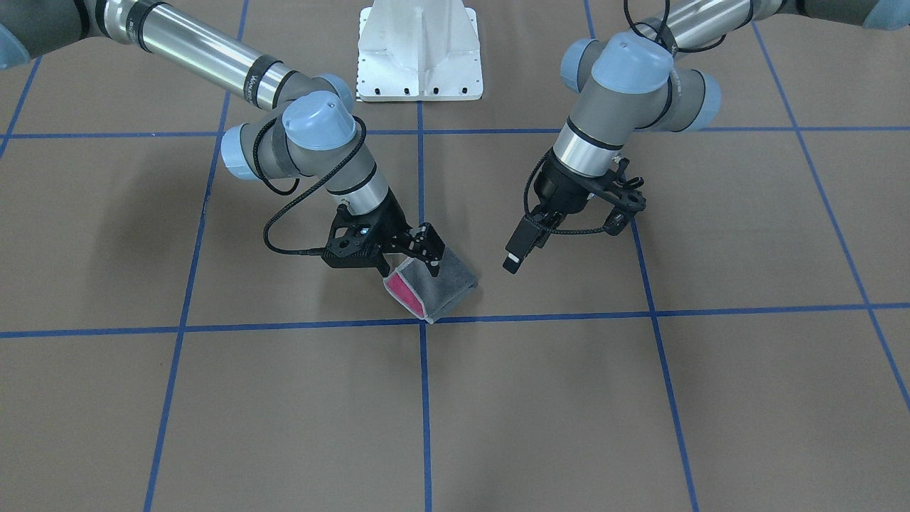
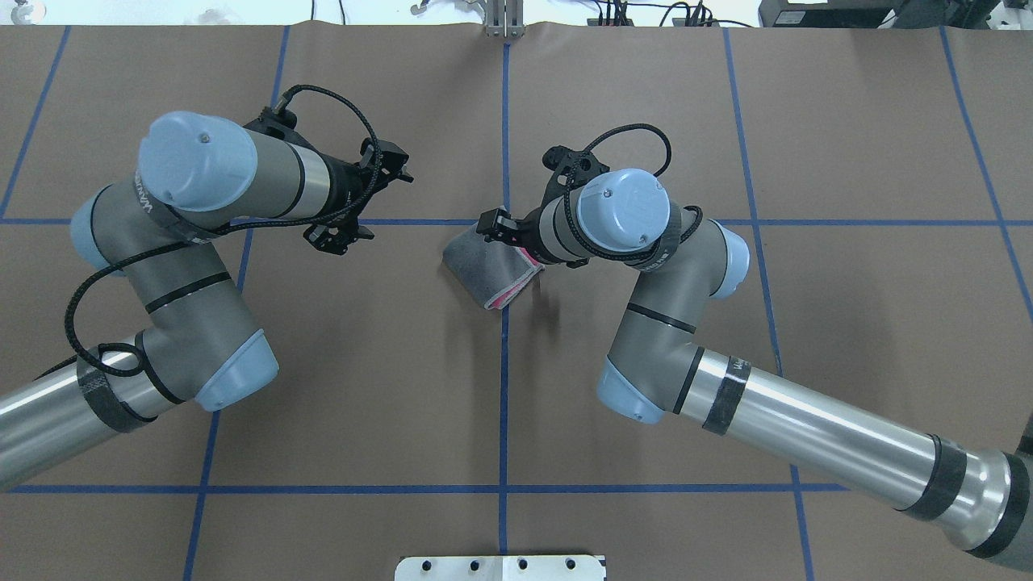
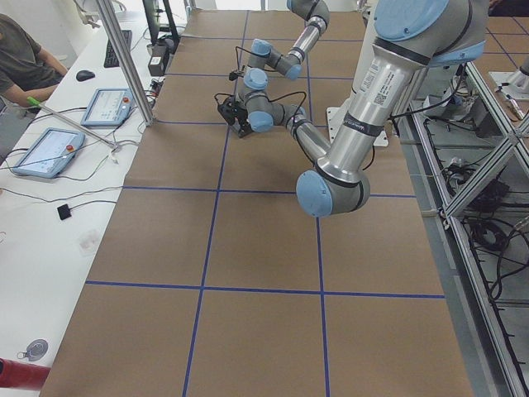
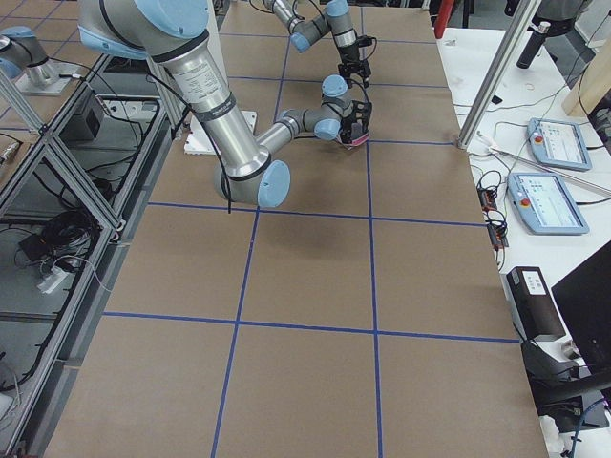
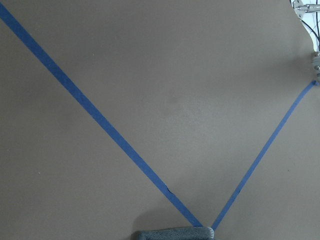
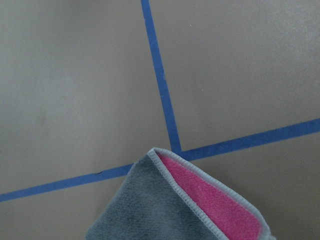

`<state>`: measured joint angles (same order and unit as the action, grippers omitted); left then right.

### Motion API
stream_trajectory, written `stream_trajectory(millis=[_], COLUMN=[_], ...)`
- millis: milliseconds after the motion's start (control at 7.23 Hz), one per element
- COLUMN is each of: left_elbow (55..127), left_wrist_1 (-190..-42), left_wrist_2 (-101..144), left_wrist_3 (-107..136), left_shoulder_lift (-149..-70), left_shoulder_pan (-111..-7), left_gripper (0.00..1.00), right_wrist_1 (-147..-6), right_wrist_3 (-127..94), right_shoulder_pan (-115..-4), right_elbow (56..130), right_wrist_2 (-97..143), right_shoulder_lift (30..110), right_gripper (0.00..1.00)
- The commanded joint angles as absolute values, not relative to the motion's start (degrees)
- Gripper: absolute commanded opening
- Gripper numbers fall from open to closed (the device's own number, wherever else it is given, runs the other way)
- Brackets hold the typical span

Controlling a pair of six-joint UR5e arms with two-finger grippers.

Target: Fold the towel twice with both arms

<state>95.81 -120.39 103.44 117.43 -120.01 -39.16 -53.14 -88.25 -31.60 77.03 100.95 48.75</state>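
My right gripper is open over the grey layer's hem while a pink part of the towel shows uncovered, so next I should close the fingers and pinch the hem (image 1: 401,274) next to the pink.
The towel (image 1: 435,288) lies folded near a blue tape crossing, grey face out, with pink showing at the open side. It also shows in the overhead view (image 2: 484,270) and in the right wrist view (image 6: 165,210). My right gripper (image 1: 429,259) is open over the hem of the towel's grey layer, with its fingertips apart. My left gripper (image 1: 513,260) hangs a short way to the side of the towel and touches nothing. It shows only as one narrow black bar in the front view, but the overhead view shows that it is open. The left wrist view catches only the towel's grey edge (image 5: 172,234).
The table is covered with brown paper (image 1: 640,398) marked by blue tape lines (image 1: 424,398). The white pedestal base (image 1: 419,50) stands at the robot's side of the table. Operator desks with tablets (image 3: 50,153) lie along one long side of the table.
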Motion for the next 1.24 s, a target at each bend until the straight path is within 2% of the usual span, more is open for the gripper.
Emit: stream_trajectory(millis=[0,553,691,830,1106], left_elbow=[95.89,95.98,95.98,96.06,96.06], left_wrist_1=[-120.32,-120.32,-120.32,-120.32,-120.32], left_wrist_2=[103.45,103.45,103.45,103.45,103.45], left_wrist_3=[117.42,117.42,117.42,117.51,117.51], left_shoulder_lift=[-119.97,-120.15,-120.15,-120.23,-120.32], left_shoulder_pan=[-39.2,-39.29,-39.29,-39.37,-39.29], left_gripper=[1.0,1.0,1.0,1.0,1.0], right_wrist_1=[-53.09,-53.17,-53.17,-53.17,-53.17], right_wrist_3=[-88.15,-88.15,-88.07,-87.98,-87.8], right_shoulder_pan=[-31.47,-31.03,-31.03,-31.03,-31.03], right_elbow=[75.68,75.24,75.32,75.32,75.32], right_wrist_2=[100.99,100.99,100.99,100.99,101.07], right_shoulder_lift=[48.17,48.08,48.25,48.25,48.6], right_gripper=[1.0,0.98,0.82,0.71,0.65])
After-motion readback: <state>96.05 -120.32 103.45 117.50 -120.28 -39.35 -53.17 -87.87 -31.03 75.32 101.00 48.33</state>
